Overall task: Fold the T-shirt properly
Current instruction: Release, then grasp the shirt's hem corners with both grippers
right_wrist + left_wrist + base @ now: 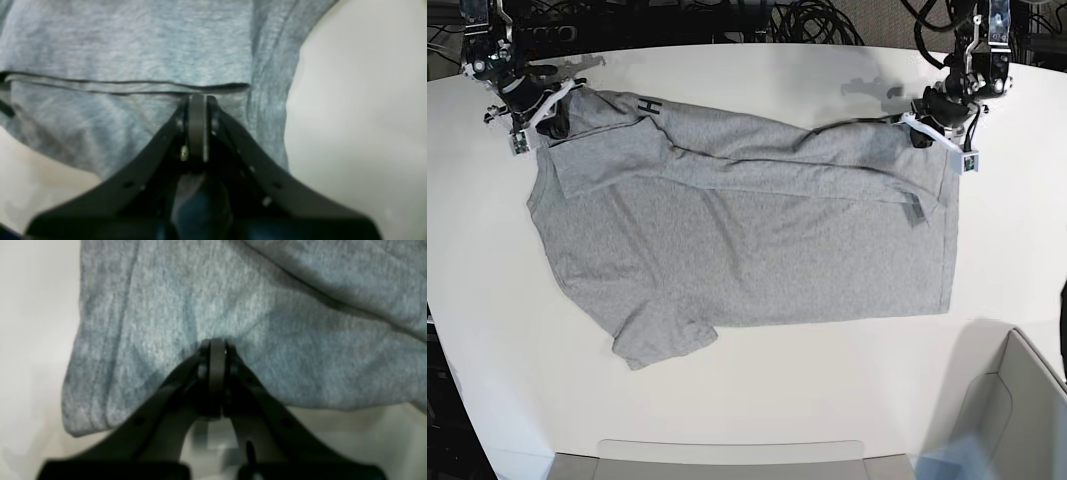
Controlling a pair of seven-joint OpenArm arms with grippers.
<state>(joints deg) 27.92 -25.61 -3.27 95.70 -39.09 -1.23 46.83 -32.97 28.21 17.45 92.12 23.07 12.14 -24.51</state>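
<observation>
My right hand should next move away from the cables, along the side of the grey T-shirt, and open near the T-shirt's edge.
The heather-grey T-shirt (pixel 747 240) lies spread on the white table (pixel 757 390), its far edge turned over toward the front in a long band. A bit of black lettering (pixel 649 107) shows at the far left. My left gripper (pixel 919 128) is at the shirt's far right corner. In the left wrist view my left gripper (pixel 217 344) is shut, with the grey cloth (pixel 186 306) pinched at its tips. My right gripper (pixel 552 120) is at the far left corner. Up close my right gripper (pixel 197 98) is shut on the cloth just below a hemmed edge (pixel 126 87).
A grey bin (pixel 1017 400) stands at the front right corner. A flat grey tray (pixel 727 455) sits at the front edge. Cables (pixel 807 20) lie beyond the table's far edge. One sleeve (pixel 662 340) sticks out toward the front left.
</observation>
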